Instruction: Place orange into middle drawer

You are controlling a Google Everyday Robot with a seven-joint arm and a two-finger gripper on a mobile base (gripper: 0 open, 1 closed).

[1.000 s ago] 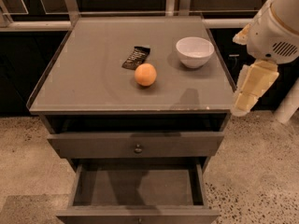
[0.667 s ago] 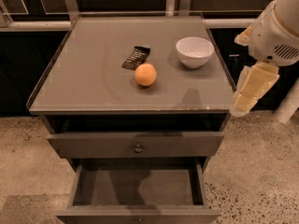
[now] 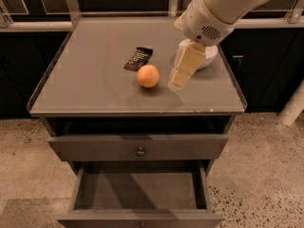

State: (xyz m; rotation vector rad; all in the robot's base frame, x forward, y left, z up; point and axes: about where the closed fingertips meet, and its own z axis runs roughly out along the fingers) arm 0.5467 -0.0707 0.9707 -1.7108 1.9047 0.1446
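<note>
I will next go to the orange in front of the dark snack wrapper and grip around the orange's middle (image 3: 147, 77).
The orange (image 3: 148, 75) sits near the middle of the grey cabinet top (image 3: 85, 80). My gripper (image 3: 179, 80) hangs from the white arm just right of the orange, a little above the top and apart from the fruit. The middle drawer (image 3: 140, 191) is pulled open below, with a bare flat floor. The drawer above it, with a small round knob (image 3: 140, 151), is closed.
A dark snack wrapper (image 3: 138, 58) lies just behind the orange. A white bowl (image 3: 209, 56) stands at the back right, partly hidden by my arm. Dark cabinets stand behind and a speckled floor (image 3: 266, 175) lies around the unit.
My arm has swung left from beyond the cabinet's right edge to over the top, bringing the gripper next to the orange. The orange, wrapper and bowl have not moved.
</note>
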